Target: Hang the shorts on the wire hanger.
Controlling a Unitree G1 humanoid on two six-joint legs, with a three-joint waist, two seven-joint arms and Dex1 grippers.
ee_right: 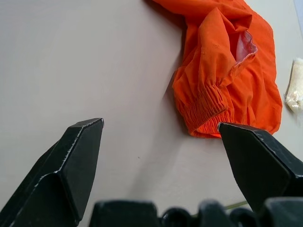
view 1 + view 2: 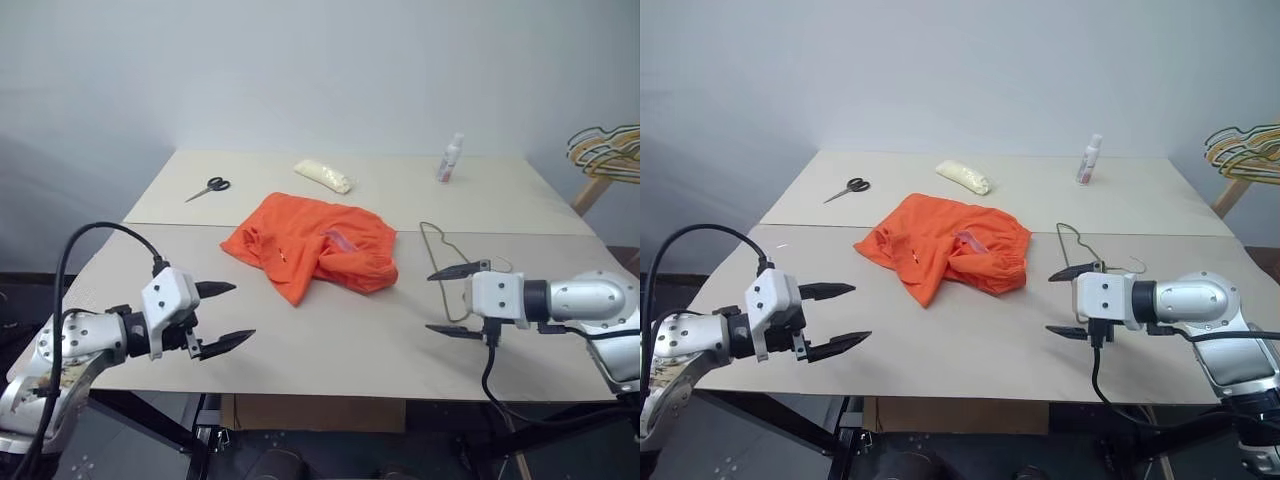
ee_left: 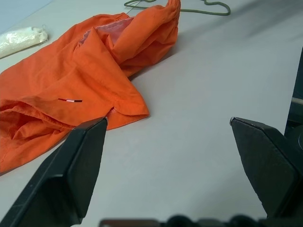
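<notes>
Next, I move my left gripper to the pointed near corner [image 2: 295, 301] [image 3: 141, 115] of the orange shorts' leg and close it there, because pulling there spreads the crumpled cloth.
The orange shorts [image 2: 312, 246] lie crumpled in the middle of the table, the gathered waistband [image 1: 207, 108] turned toward my right side. The thin wire hanger [image 2: 443, 246] lies flat on the table just right of the shorts, partly hidden behind my right gripper. My left gripper [image 2: 228, 316] hovers open over the near left part of the table, short of the shorts, nothing between its fingers. My right gripper [image 2: 452, 301] is open too, above the near right part of the table, pointing toward the shorts, empty.
Black-handled scissors [image 2: 208, 188] lie at the back left. A whitish packet [image 2: 323, 176] and a small bottle [image 2: 450, 158] stand further back. A bunch of hangers on a wooden rack [image 2: 603, 155] is past the table's right edge. A seam [image 2: 500, 233] crosses the tabletop.
</notes>
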